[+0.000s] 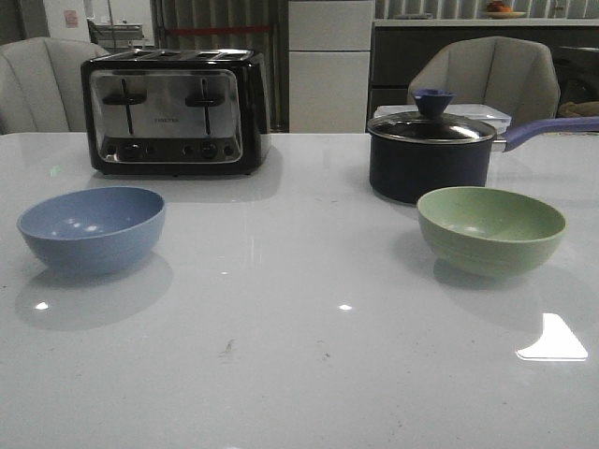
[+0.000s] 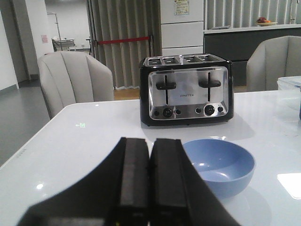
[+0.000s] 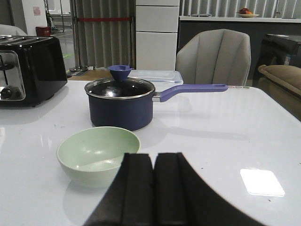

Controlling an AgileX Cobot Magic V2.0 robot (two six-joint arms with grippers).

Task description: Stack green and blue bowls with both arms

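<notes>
My right gripper needs to grip the rim of the green bowl (image 1: 561, 219) (image 3: 139, 144) at the side farthest from the blue bowl.
The blue bowl (image 1: 91, 227) stands upright and empty on the left of the white table; it also shows in the left wrist view (image 2: 221, 165). The green bowl (image 1: 490, 228) stands upright and empty on the right, in front of the saucepan; it also shows in the right wrist view (image 3: 98, 154). The bowls are far apart. My left gripper (image 2: 150, 141) is shut and empty, short of the blue bowl and to its side. My right gripper (image 3: 154, 156) is shut and empty, short of the green bowl and to its side. Neither arm shows in the front view.
A black and chrome toaster (image 1: 174, 111) stands at the back left. A dark navy lidded saucepan (image 1: 430, 150) with a long handle stands at the back right, just behind the green bowl. A clear lidded box (image 3: 155, 75) lies behind it. Chairs stand beyond the table.
</notes>
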